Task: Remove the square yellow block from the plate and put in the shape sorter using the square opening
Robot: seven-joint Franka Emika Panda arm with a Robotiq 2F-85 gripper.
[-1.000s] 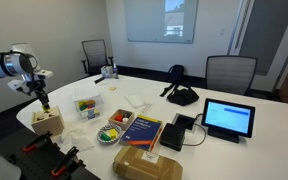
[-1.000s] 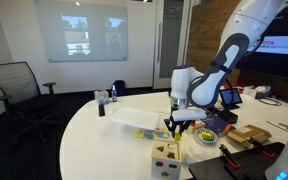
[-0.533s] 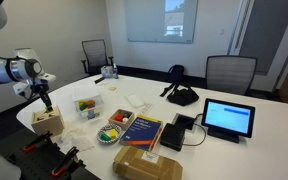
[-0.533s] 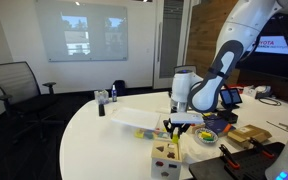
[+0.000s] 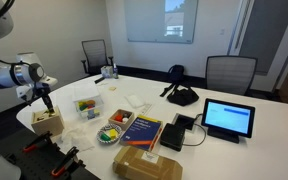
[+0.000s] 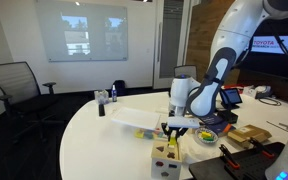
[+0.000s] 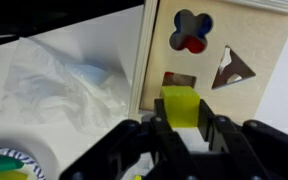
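Note:
Next, my gripper lets go of the square yellow block in the shape sorter's square opening point(image 5: 50, 113) point(image 7: 181, 90), beside the flower-shaped and triangular holes.
My gripper point(image 7: 182, 128) is shut on the square yellow block point(image 7: 181, 105) and holds it just over the top of the wooden shape sorter point(image 7: 259, 45), right by its square opening point(image 7: 178, 79). A flower-shaped hole and a triangular hole lie beside it. In both exterior views the gripper point(image 5: 44, 101) point(image 6: 172, 131) hangs directly above the shape sorter point(image 5: 48, 122) point(image 6: 165, 158) at the table's edge. The plate point(image 5: 112, 136) holds coloured pieces and sits to one side; its rim shows in the wrist view point(image 7: 9, 163).
A clear square tub point(image 5: 87, 105), a blue book point(image 5: 141, 130), a flat cardboard box point(image 5: 148, 164), a tablet point(image 5: 228, 119) and a black bag point(image 5: 182, 95) lie on the white table point(image 5: 254, 150). A crumpled clear plastic bag point(image 7: 54, 85) lies beside the sorter. Office chairs stand behind.
The gripper has lowered slightly toward the shape sorter with the block; the arm has shifted a little toward the table's edge.

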